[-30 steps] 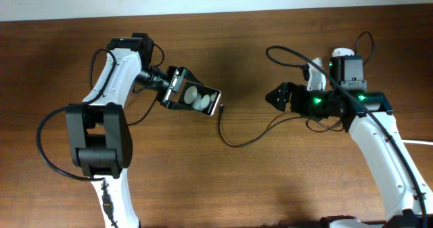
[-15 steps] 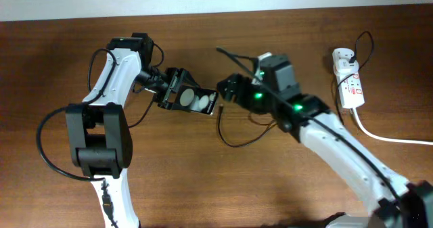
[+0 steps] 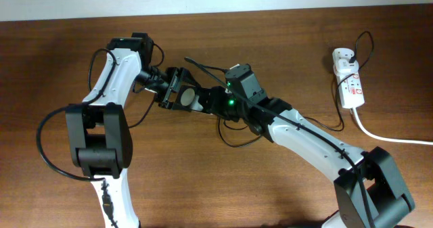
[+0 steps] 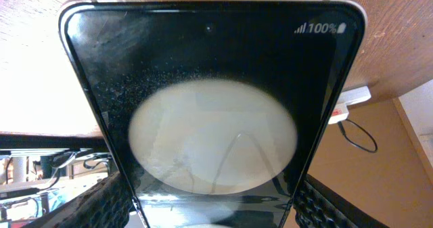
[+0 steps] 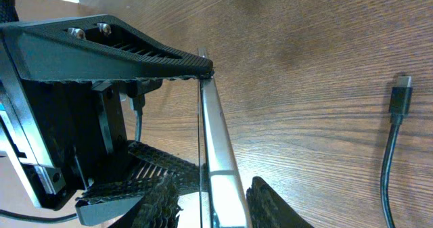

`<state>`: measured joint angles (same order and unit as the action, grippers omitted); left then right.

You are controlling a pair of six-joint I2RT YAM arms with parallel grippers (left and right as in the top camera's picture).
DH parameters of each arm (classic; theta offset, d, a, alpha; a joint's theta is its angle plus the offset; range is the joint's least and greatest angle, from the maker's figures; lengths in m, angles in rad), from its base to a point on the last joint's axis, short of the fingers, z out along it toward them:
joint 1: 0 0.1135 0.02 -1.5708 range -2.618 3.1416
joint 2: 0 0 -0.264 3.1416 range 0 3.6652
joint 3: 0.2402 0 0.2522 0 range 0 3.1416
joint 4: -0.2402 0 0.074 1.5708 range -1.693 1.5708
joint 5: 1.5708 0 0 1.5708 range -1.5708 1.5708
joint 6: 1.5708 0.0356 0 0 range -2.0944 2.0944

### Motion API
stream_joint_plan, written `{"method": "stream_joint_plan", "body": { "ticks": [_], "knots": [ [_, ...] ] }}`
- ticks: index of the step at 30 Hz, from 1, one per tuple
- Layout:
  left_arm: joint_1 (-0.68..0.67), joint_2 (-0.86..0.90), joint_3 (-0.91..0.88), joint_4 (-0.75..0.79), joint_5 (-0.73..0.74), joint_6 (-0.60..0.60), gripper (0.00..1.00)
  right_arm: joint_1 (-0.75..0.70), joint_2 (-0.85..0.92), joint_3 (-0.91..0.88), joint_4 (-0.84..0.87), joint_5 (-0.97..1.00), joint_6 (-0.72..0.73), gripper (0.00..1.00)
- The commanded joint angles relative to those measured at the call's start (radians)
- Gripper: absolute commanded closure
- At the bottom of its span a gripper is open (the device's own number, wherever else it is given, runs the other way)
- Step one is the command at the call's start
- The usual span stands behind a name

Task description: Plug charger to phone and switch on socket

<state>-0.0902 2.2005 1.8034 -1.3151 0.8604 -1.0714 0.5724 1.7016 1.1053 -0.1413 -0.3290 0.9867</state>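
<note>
I can see my left gripper spans the phone's width with the phone's screen facing it, so next I take the phone's edge (image 5: 222, 157) with my right gripper before my left gripper pinches it edge-on.
My left gripper (image 3: 177, 93) is shut on the phone (image 3: 191, 97) across its width and holds it off the table. In the left wrist view the glossy black phone (image 4: 213, 86) fills the frame, with my left gripper (image 4: 213, 211) pressing both long sides. My right gripper (image 3: 208, 101) is at the phone's right end. Its jaws (image 5: 213, 197) straddle the edge-on phone (image 5: 218, 167), narrowed but open, with small gaps showing. The charger's plug tip (image 5: 400, 96) lies loose on the wood, and its thin cable (image 3: 237, 141) curls under my right arm. The socket (image 3: 350, 86) lies far right.
The socket's thick white cord (image 3: 392, 139) runs off the right edge. A white adapter (image 3: 343, 55) sits at the socket's far end. My right arm stretches diagonally across the table's middle, over the cable loop.
My right arm has swung left from beside the socket to the phone's right end, and its jaws have narrowed around that edge. The left gripper and phone have stayed put.
</note>
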Motion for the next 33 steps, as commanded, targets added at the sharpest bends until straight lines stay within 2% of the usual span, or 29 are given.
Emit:
{"method": "stream_joint_plan", "body": {
  "ticks": [1, 8, 11, 13, 15, 18, 22, 27, 30, 33],
  "knots": [
    [-0.002, -0.002, 0.01, -0.002, 0.041, -0.013, 0.85, 0.004, 0.011, 0.01, 0.005, 0.013, -0.009, 0.69],
    [-0.002, -0.002, 0.01, -0.002, 0.041, -0.013, 0.82, 0.004, 0.011, 0.01, 0.016, 0.012, -0.009, 0.87],
    [-0.002, -0.002, 0.01, -0.002, 0.041, -0.013, 0.78, 0.004, 0.011, 0.01, 0.016, 0.012, -0.009, 0.88],
    [-0.002, -0.002, 0.01, -0.002, 0.041, -0.013, 0.76, 0.004, 0.011, 0.01, 0.028, 0.012, -0.009, 0.92],
    [-0.002, -0.002, 0.01, -0.002, 0.041, -0.013, 0.67, 0.003, 0.011, 0.01, 0.043, 0.008, -0.009, 0.96],
    [-0.002, -0.002, 0.01, -0.002, 0.041, -0.013, 0.56, 0.003, 0.011, 0.01, 0.071, -0.005, -0.008, 0.96],
    [-0.001, -0.002, 0.01, -0.002, 0.041, -0.013, 0.24, 0.002, 0.011, 0.01, 0.088, -0.027, -0.008, 0.96],
    [-0.001, -0.002, 0.01, -0.003, 0.04, -0.013, 0.01, 0.001, 0.005, 0.01, 0.109, -0.044, -0.008, 0.96],
    [0.0, -0.002, 0.01, 0.0, 0.032, -0.012, 0.01, -0.042, -0.022, 0.01, 0.064, -0.063, -0.009, 0.96],
    [0.002, -0.002, 0.01, 0.107, 0.041, 0.202, 0.01, -0.122, -0.06, 0.01, -0.103, -0.063, -0.059, 0.96]
  ]
}}
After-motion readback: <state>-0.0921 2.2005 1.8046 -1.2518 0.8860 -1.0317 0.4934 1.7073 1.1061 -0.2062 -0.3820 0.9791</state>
